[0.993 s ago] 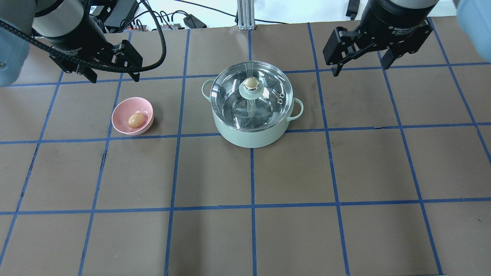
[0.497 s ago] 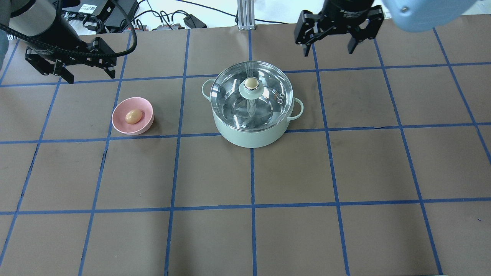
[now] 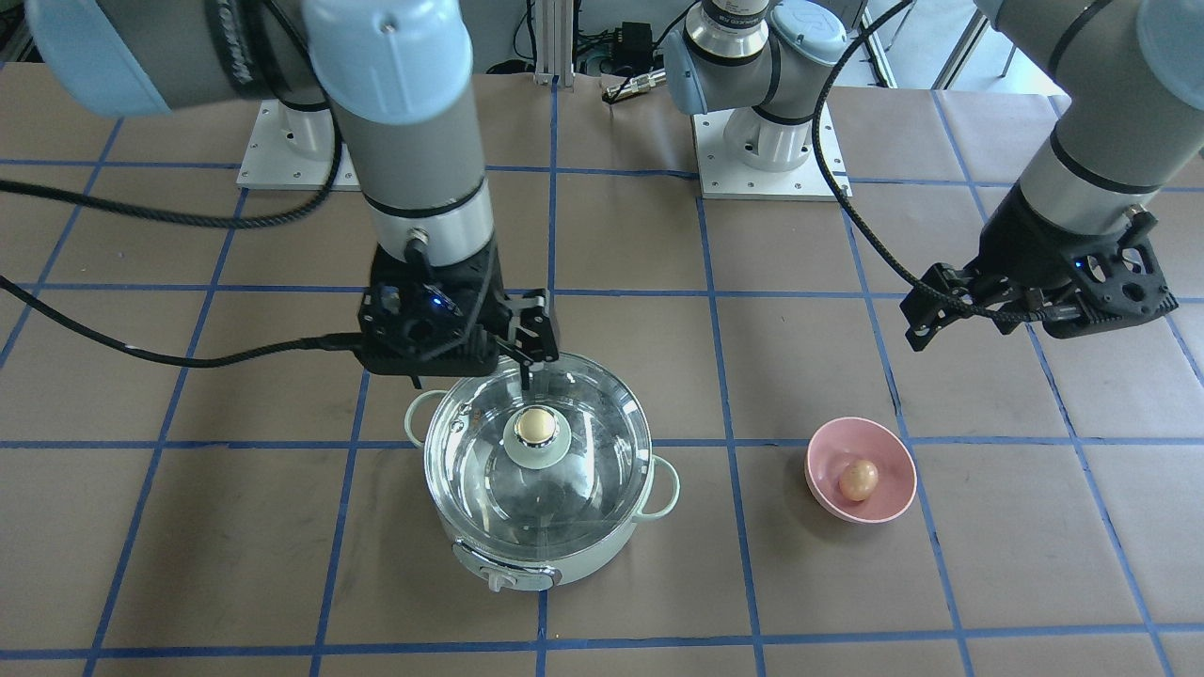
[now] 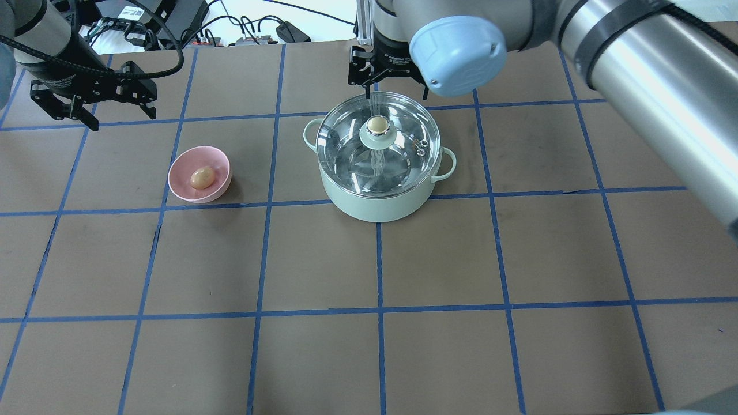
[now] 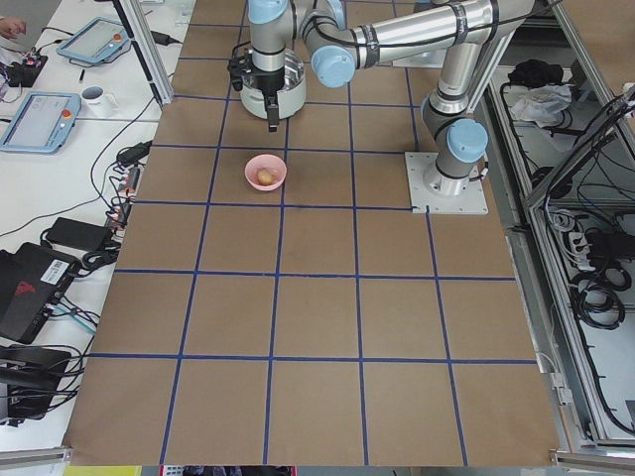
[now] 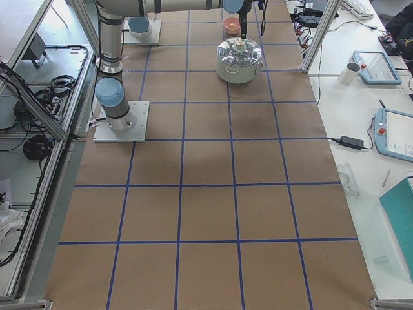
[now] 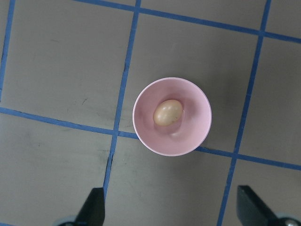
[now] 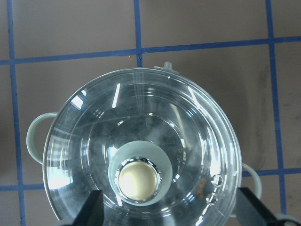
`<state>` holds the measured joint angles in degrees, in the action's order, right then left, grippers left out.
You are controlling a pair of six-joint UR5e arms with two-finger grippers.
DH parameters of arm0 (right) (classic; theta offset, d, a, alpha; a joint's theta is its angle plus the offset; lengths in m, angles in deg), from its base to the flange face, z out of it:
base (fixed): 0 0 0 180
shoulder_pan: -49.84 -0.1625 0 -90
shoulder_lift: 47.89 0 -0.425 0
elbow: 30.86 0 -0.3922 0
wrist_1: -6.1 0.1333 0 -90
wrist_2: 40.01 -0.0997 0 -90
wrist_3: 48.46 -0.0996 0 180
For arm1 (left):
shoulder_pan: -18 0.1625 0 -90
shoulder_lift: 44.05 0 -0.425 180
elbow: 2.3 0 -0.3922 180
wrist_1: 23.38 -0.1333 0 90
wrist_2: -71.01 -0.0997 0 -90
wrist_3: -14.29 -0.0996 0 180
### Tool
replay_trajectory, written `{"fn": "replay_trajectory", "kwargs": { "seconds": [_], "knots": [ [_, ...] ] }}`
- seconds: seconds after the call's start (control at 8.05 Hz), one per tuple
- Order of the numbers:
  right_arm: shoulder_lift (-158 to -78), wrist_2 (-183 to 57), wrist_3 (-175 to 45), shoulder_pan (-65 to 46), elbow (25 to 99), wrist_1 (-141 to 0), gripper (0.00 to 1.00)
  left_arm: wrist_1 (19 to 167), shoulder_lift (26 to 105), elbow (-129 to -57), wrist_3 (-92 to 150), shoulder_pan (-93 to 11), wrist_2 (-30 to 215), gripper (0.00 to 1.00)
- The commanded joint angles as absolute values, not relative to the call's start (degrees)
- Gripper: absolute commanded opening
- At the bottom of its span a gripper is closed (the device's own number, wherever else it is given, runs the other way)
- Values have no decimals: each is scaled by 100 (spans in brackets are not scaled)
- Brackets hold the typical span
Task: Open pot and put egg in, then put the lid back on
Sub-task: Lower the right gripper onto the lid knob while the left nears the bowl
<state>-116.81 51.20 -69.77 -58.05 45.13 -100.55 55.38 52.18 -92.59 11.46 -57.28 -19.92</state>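
Observation:
The robot's left gripper will reach down to the tan egg in the pink bowl and grip the egg's middle [image 3: 858, 480] [image 7: 168, 112], across its narrow sides.
The mint-green pot [image 4: 377, 204] stands mid-table with the glass lid [image 4: 403, 164] on it and its beige-topped knob [image 4: 376, 125] in the centre. The pot [image 3: 527, 564] shows its dial in the front-facing view. The tan egg [image 4: 200, 177] lies in a pink bowl [image 4: 180, 167] left of the pot. My right gripper [image 4: 396, 91] is open and empty above the pot's back rim; in its wrist view the knob [image 8: 137, 181] sits between the fingertips [image 8: 91, 209], left of centre. My left gripper [image 4: 122, 120] is open and empty, high behind the bowl; the egg [image 7: 168, 113] shows below it.
The brown table carries a blue tape grid. Cables and an aluminium post [image 4: 364, 23] line the back edge. The two arm bases [image 3: 767, 141] stand behind the pot. The right arm's upper link [image 4: 651, 86] crosses over the table's right half.
My right gripper has swung left from the table's back right to above the pot's back rim. My left gripper has drifted left and down. Both stay open.

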Motion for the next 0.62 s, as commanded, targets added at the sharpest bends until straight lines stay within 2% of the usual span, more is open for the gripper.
{"fn": "replay_trajectory", "kwargs": {
  "seconds": [0.0, 0.5],
  "knots": [
    [-11241, 5201, -7516, -5985, 4551, -10524, 100, 5264, 5499, -9274, 1121, -5662, -1934, 100],
    [-11064, 5184, -7720, -6055, 4648, -10648, 100, 5099, 5937, -9327, 187, -5627, -2013, 100]
  ]
}}
